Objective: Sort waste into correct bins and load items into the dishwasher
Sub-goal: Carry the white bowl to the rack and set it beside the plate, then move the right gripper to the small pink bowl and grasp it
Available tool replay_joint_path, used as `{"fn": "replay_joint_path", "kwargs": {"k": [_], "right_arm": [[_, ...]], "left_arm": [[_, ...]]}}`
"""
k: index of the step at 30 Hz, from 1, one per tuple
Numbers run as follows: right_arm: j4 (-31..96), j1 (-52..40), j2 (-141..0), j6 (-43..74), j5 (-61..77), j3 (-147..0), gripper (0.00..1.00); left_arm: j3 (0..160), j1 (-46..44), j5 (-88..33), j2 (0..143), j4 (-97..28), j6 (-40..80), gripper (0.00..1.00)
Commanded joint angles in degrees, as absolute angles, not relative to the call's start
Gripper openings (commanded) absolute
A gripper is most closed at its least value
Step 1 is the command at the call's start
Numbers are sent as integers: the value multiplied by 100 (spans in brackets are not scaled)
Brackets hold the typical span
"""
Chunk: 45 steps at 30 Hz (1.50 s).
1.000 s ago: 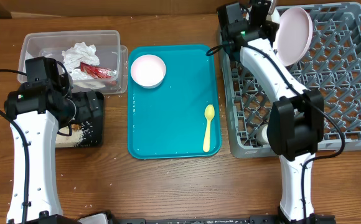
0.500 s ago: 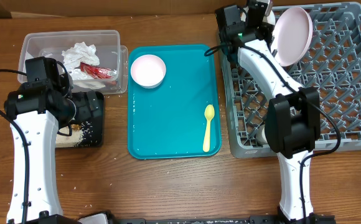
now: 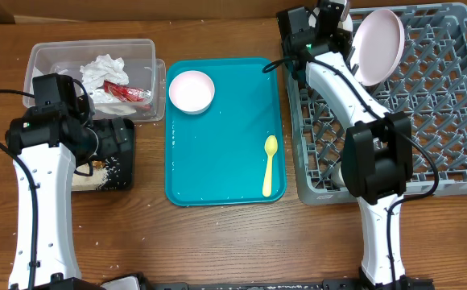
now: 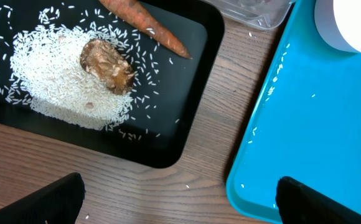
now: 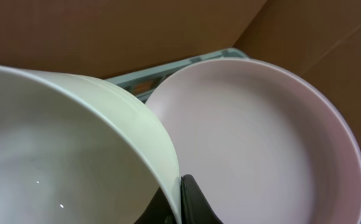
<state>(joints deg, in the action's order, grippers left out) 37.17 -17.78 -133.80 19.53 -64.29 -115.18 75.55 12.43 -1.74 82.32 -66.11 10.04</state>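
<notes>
I need to use my right gripper to release the pale bowl in the grey dish rack's far corner [image 3: 312,34] nearest the teal tray. The pale bowl is now held at the rack's corner.
My right gripper [image 5: 180,199] is shut on the rim of a pale bowl [image 5: 62,143], held at the grey dish rack's [image 3: 443,121] far left corner. Beside it the large pale plate [image 5: 261,137] stands on edge in the rack [image 3: 378,44]. My left gripper [image 4: 180,208] is open and empty above the table, between the black tray [image 4: 187,124] and the teal tray [image 4: 305,124]. The black tray holds white rice [image 4: 56,87], a brown lump [image 4: 107,64] and a carrot piece [image 4: 146,22]. The clear tub [image 3: 48,56] holds napkins [image 3: 105,71] and a red wrapper [image 3: 127,92].
The teal tray [image 3: 225,153] carries a second pale bowl [image 3: 191,90] at its far left and the yellow spoon [image 3: 269,165] at its near right. A small white cup [image 3: 340,173] shows at the rack's near left, partly behind my right arm. Rice grains lie scattered on the wood.
My right gripper has shifted slightly to the left with the bowl, beside the standing plate. The left arm has not moved.
</notes>
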Motion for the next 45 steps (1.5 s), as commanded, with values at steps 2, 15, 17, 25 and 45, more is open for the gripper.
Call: {"fn": "replay_joint_path", "kwargs": {"k": [2, 15, 17, 25, 45], "right_arm": [[3409, -1761, -13600, 1448, -7072, -11550, 4], [3736, -1933, -13603, 1345, -6685, -11550, 4], [3933, -2012, -13603, 1350, -6630, -11550, 4], [4121, -2213, -13603, 1352, -6453, -11550, 6], [5533, -2613, -13353, 1520, -4716, -12066, 75]], "left_arm": [[7535, 1273, -239, 8250, -6593, 878, 100], [7535, 1273, -239, 8250, -6593, 878, 100], [7535, 1273, -239, 8250, -6593, 878, 100], [7535, 1273, -239, 8250, -6593, 878, 100], [7535, 1273, -239, 8250, -6593, 875, 100]]}}
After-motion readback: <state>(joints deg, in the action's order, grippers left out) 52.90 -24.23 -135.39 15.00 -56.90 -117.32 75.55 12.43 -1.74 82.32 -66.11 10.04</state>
